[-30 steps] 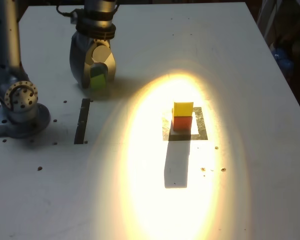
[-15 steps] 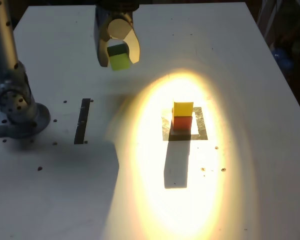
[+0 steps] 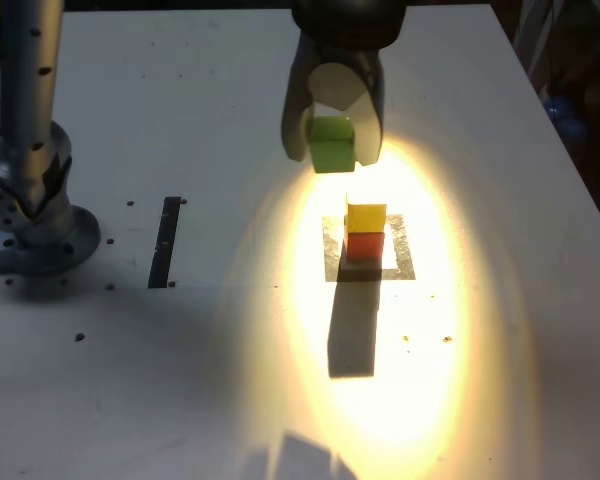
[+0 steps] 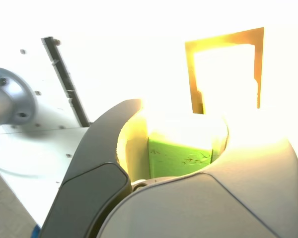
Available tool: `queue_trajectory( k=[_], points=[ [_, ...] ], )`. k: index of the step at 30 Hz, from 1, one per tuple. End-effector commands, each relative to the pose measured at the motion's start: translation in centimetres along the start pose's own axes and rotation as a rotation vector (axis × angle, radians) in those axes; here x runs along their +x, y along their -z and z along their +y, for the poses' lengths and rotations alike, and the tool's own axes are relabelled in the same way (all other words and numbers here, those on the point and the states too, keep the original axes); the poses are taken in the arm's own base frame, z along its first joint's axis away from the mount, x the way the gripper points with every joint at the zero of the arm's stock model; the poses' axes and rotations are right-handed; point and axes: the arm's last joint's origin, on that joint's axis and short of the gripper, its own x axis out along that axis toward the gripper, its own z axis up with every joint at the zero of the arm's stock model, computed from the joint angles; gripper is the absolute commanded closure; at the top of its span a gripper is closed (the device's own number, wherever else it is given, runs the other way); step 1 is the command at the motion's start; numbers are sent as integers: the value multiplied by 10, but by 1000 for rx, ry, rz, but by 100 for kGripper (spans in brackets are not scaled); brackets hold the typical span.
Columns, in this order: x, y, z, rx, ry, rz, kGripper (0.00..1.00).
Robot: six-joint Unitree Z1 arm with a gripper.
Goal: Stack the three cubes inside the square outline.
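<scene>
Next, my gripper releases the green cube on top of the yellow cube [image 3: 365, 179], above the red one. The green cube is now in the air, higher than the stack and a little closer to my base.
My gripper [image 3: 332, 148] is shut on the green cube [image 3: 331, 143] and holds it in the air, a little behind and above the stack. The yellow cube [image 3: 366, 217] sits on the red cube [image 3: 365, 246] inside the square outline [image 3: 405, 250], under a bright pool of light. In the wrist view the green cube [image 4: 180, 154] is clamped between the two curved fingers [image 4: 99, 163], and the square outline [image 4: 223, 69] shows beyond them, washed out by glare.
The arm's base [image 3: 35, 225] stands at the exterior view's left. A straight black strip [image 3: 165, 241] lies on the white table [image 3: 180, 380] between the base and the outline. Small screw holes dot the table top.
The gripper has lifted the green cube off the table near the base and carried it toward the exterior view's right, to just behind the yellow-on-red stack.
</scene>
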Motion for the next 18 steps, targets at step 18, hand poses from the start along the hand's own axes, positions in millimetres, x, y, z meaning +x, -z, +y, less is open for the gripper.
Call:
queue_trajectory(
  k=[18],
  points=[
    [20, -28, 0, -2, -8, 44, 76]
  ],
)
